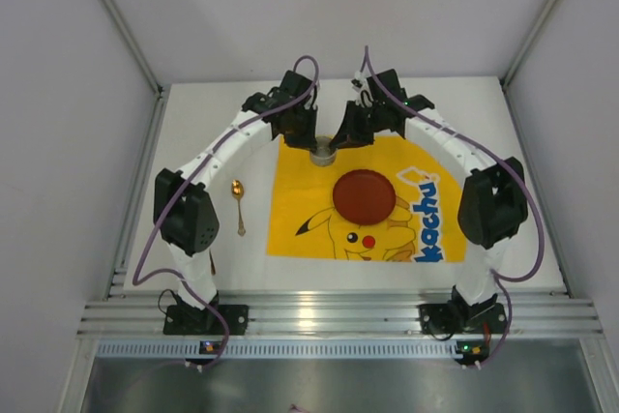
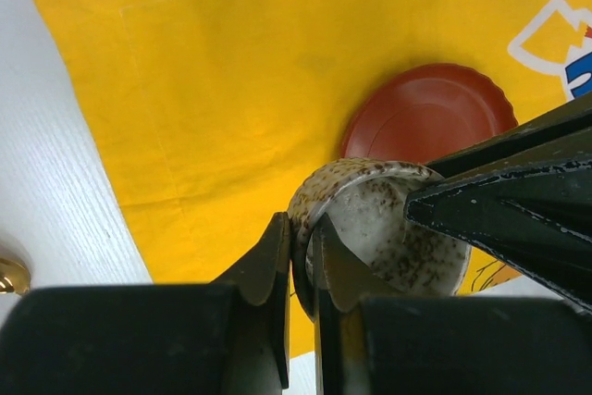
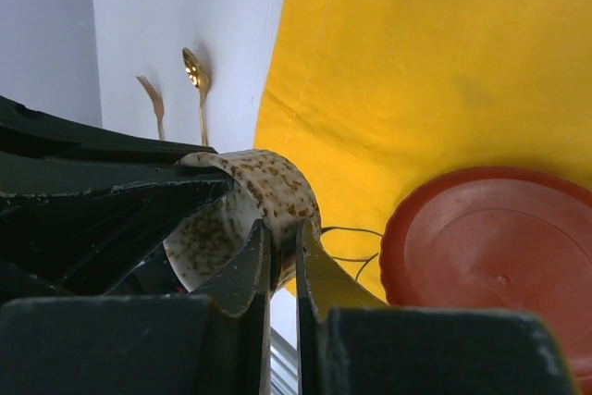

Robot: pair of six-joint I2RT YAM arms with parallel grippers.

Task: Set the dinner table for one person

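I need to use my right gripper to put down the speckled cup on the yellow mat (image 1: 433,162) just past the blue letters and let go of it there.
A speckled cream cup (image 1: 323,153) is held above the far edge of the yellow Pikachu mat (image 1: 295,205) on the white dinner table (image 1: 198,123). My left gripper (image 1: 309,138) is shut on the cup's left rim, one finger inside and one outside (image 2: 298,228). My right gripper (image 1: 339,136) is shut on the opposite rim (image 3: 282,228). The cup (image 2: 370,219) fills the space between both grippers, and it also shows in the right wrist view (image 3: 268,182). A red-brown plate (image 1: 364,194) lies on the mat just in front of the cup.
A gold spoon (image 1: 238,204) lies on the bare table left of the mat. In the right wrist view the spoon (image 3: 196,76) has a gold fork-like utensil (image 3: 153,104) beside it. Grey walls and aluminium rails (image 1: 338,314) enclose the table.
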